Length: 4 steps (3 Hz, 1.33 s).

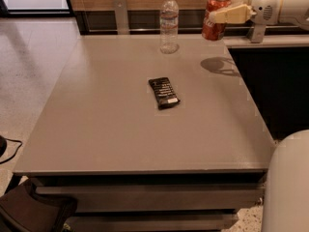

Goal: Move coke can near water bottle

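I should release the coke can on the grey table (189, 56), between the water bottle and the can's shadow.
The red coke can (214, 16) with a silver top hangs in the air above the table's far right corner, held by my gripper (223, 12), which reaches in from the right and is shut on the coke can. The can's shadow lies on the table below it. The clear water bottle (169, 23) with a white cap stands upright at the far edge of the grey table (96, 129), a short way to the left of the can.
A flat black packet (163, 92) lies near the table's middle. A wooden wall and a metal post (120, 14) run behind the far edge. A dark drop borders the table's right side. A black bag (29, 211) sits on the floor at the bottom left.
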### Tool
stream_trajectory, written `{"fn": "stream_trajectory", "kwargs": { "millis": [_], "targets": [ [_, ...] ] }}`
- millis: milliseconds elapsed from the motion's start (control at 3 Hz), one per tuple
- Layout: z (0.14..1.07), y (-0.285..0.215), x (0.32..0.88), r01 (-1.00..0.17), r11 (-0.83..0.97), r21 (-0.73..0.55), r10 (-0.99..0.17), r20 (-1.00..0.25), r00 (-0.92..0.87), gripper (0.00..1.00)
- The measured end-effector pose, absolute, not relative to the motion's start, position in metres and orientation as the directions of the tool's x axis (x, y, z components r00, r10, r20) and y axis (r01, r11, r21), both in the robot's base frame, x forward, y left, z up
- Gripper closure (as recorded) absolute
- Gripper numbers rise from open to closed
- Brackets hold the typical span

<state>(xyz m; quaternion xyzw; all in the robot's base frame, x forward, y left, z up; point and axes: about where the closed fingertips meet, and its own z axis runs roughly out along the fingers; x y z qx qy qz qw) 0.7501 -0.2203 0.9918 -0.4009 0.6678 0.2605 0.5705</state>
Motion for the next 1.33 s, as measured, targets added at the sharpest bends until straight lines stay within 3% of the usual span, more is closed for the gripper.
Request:
{"fn": "stream_trajectory", "kwargs": {
  "millis": [667,1000,1333],
  "targets": [
    [0.987,-0.211,0.799,-0.735,0.622,-0.272,-0.406,-0.914,-0.005,1.0],
    [0.959,-0.207,0.812,-0.724,0.643,-0.251,-0.416,-0.908,-0.055,1.0],
    [0.929,-0.199,0.821,-0.719,0.667,-0.194,-0.349,-0.934,-0.072,1.0]
  ]
}}
